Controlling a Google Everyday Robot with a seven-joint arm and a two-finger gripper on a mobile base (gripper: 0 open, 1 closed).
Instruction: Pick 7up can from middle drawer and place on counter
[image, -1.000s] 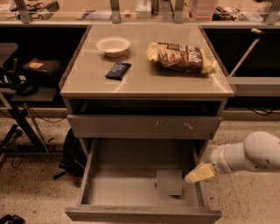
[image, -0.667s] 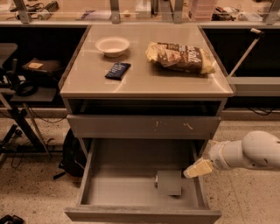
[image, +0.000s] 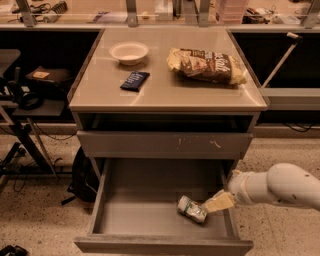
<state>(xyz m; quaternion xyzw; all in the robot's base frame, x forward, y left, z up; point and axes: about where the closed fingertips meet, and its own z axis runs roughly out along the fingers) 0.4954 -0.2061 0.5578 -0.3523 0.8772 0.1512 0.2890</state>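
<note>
The robot's gripper needs to next grab the 7up can in the open drawer, closing on the can's end (image: 202, 213) that is nearest its fingers.
The 7up can (image: 191, 209), whitish with green marks, lies on its side on the floor of the pulled-out middle drawer (image: 160, 245), right of centre. My gripper (image: 216, 203) reaches in over the drawer's right wall, its pale tip right against the can's right end. The white arm (image: 282, 187) stretches off to the right. The beige counter (image: 170, 92) tops the cabinet above.
On the counter are a white bowl (image: 129, 52), a dark blue snack packet (image: 135, 80) and a chip bag (image: 207, 65). A shut drawer front with pale scratches (image: 165, 144) hangs above the open drawer. A dark bag (image: 82, 177) and stands sit on the left.
My gripper has moved down and left inside the drawer, closer to the can. The can now shows whitish-green where only a dark grey shape showed before.
</note>
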